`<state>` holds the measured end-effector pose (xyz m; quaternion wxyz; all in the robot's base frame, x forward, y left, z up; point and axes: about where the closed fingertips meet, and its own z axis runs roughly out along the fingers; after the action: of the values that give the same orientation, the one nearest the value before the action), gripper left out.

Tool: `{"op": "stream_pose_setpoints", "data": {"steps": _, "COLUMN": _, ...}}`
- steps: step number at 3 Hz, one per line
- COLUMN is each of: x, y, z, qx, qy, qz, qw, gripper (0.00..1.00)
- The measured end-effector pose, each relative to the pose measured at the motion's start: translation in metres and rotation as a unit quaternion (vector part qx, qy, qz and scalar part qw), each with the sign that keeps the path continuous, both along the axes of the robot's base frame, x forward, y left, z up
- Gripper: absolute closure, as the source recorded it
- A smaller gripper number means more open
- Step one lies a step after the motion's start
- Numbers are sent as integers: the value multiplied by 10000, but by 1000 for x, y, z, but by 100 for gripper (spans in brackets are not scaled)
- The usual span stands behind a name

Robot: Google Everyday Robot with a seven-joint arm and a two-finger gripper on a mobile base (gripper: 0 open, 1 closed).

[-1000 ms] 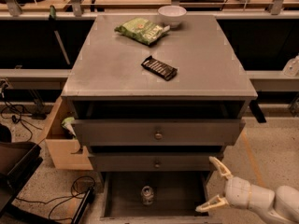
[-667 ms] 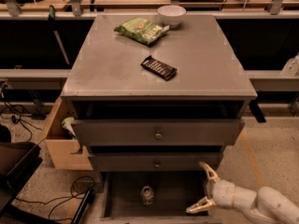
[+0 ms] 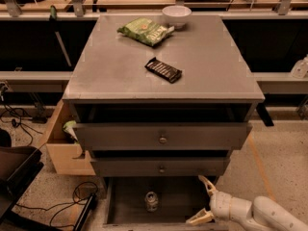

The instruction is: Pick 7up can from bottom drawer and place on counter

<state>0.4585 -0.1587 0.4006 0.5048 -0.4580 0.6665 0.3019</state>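
Note:
The robot's gripper should next move to the body of the 7up can (image 3: pixel 151 203) that stands in the bottom drawer and close there.
The 7up can (image 3: pixel 151 201) stands upright on the dark floor of the bottom drawer (image 3: pixel 125 211), which is pulled out below the cabinet. Its shiny top faces up. My gripper (image 3: pixel 204 201) is at the drawer's right side, to the right of the can and apart from it. Its two pale fingers (image 3: pixel 208 184) are spread wide and hold nothing. The white arm runs off to the lower right. The counter (image 3: pixel 115 71) is the grey cabinet top above.
On the counter lie a green snack bag (image 3: pixel 144 31), a white bowl (image 3: pixel 176 15) and a dark bar (image 3: pixel 163 70). Two upper drawers with round knobs (image 3: pixel 162 139) stand partly out above the bottom drawer. A pale wooden box (image 3: pixel 60 148) and cables lie to the left.
My gripper has moved left, from beside the drawer toward its right side and closer to the can. The fingers stay spread. The can has not moved.

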Motion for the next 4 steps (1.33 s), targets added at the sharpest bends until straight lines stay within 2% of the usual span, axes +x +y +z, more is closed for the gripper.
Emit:
{"op": "stream_pose_setpoints", "data": {"steps": 1, "x": 6, "y": 21, "z": -26, "qx": 67, "qy": 140, "qz": 70, "qw": 9999, "gripper": 0}}
{"op": "stream_pose_setpoints", "data": {"steps": 2, "x": 26, "y": 77, "z": -89, "qx": 355, "qy": 436, "qz": 370, "qw": 9977, "gripper": 0}}
{"op": "stream_pose_setpoints", "data": {"steps": 4, "x": 52, "y": 131, "z": -133, "qx": 659, "qy": 545, "qz": 578, "qw": 9947, "gripper": 0}}
